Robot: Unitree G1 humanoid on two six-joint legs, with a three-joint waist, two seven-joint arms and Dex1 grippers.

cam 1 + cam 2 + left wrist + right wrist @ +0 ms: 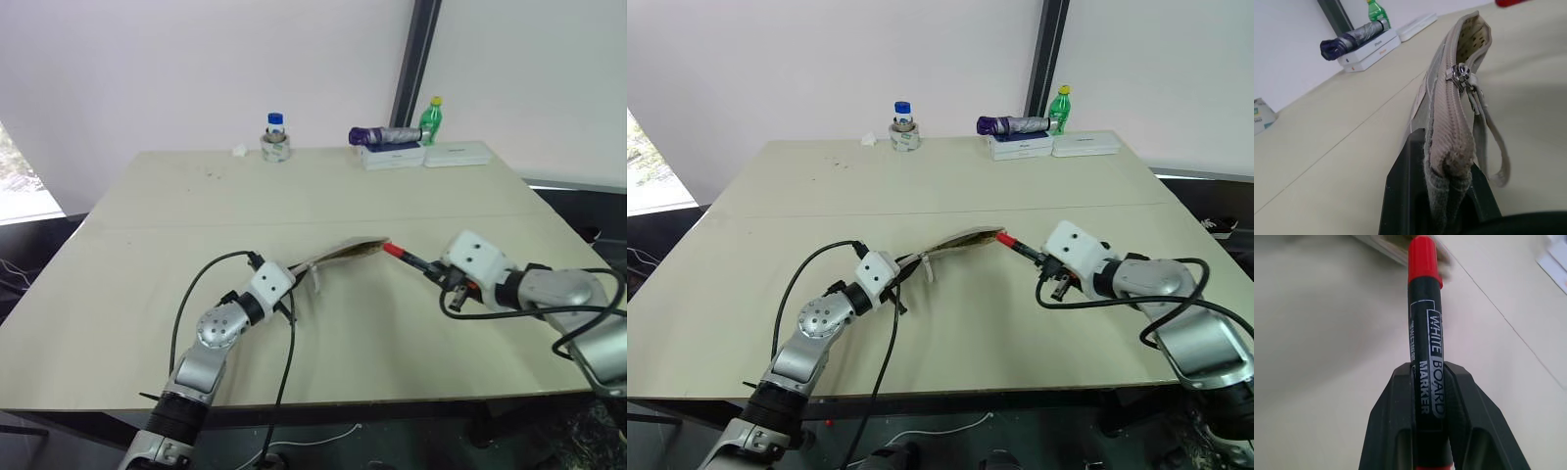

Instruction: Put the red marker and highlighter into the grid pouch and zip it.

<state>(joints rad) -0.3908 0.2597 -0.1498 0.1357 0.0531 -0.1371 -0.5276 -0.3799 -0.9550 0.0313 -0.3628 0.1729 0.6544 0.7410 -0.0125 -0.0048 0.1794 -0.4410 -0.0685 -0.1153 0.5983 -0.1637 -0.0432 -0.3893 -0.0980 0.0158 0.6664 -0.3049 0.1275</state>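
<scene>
I need to let go of the red marker, its cap now at the pouch's mouth, with my right gripper inside the gaping opening of the raised grid pouch [355,253] [1400,246].
My left gripper [292,281] is shut on one end of the grid pouch [345,252] and holds it raised off the table. In the left wrist view the pouch [1449,107] runs away from the fingers [1405,186], zipper slider partway along, mouth gaping at the far end. My right gripper [438,271] is shut on the red marker [402,254]. The marker's red cap sits right at the pouch's open mouth. The right wrist view shows the marker [1425,347] clamped between the black fingers [1391,431], pointing at the pouch rim. The highlighter is out of view.
Along the table's far edge stand a blue-capped jar [276,137], a folded purple umbrella [384,135] on a white box [392,157], a green bottle [431,119] and another white box [457,154]. A black cable [191,294] loops beside my left arm.
</scene>
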